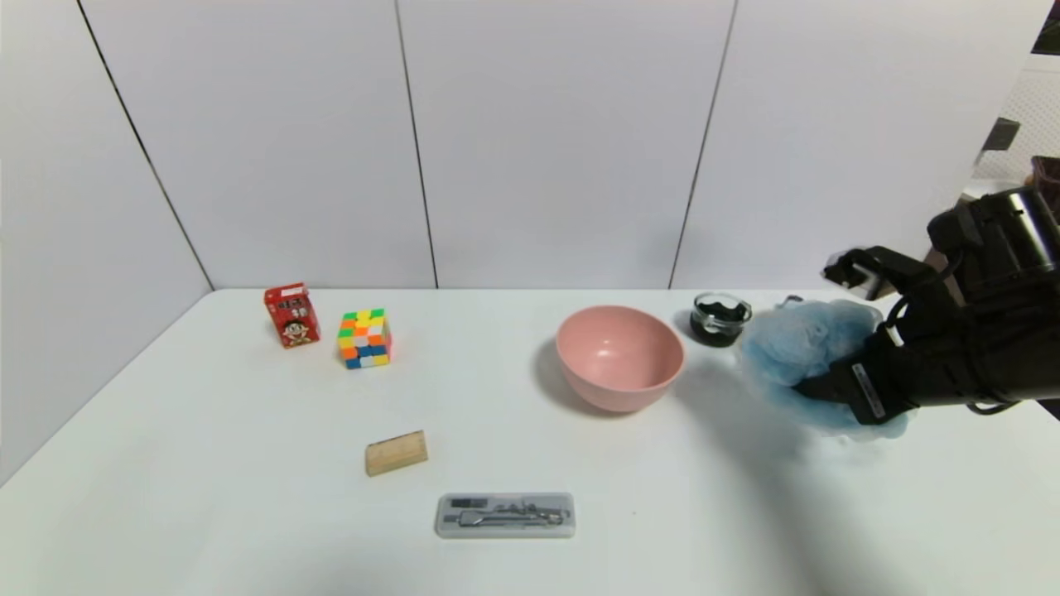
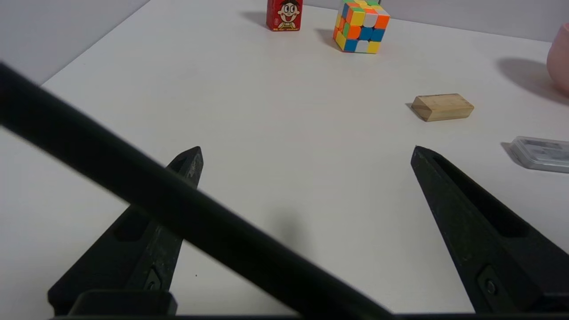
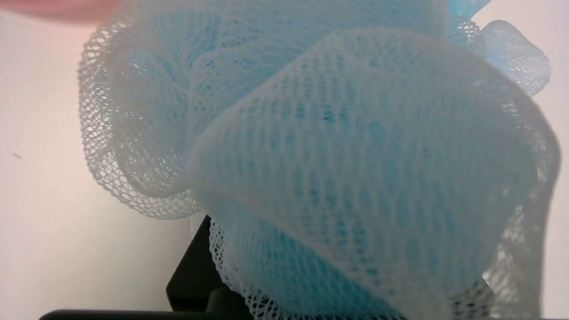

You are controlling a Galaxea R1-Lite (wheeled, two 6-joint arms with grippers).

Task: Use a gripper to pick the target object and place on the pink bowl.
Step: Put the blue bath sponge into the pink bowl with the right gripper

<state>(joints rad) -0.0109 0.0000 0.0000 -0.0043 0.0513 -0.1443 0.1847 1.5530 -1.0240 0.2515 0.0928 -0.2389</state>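
Note:
My right gripper needs to let go of the light-blue mesh pouf inside the opening of the pink bowl (image 1: 613,339).
The target object, a fluffy light-blue mesh pouf (image 1: 807,348), is at the table's right side, and my right gripper (image 1: 816,389) is shut on it. Its mesh (image 3: 338,146) fills the right wrist view and hides the fingers. The pink bowl (image 1: 619,356) stands left of the pouf, apart from it; its rim (image 2: 561,58) shows at the edge of the left wrist view. My left gripper (image 2: 306,151) hangs open over bare table near the front left, holding nothing.
A small black-and-glass dish (image 1: 720,318) sits behind the pouf, beside the bowl. A colourful cube (image 1: 364,338) and a red carton (image 1: 291,314) stand at the back left. A wooden block (image 1: 397,453) and a clear case (image 1: 505,515) lie near the front.

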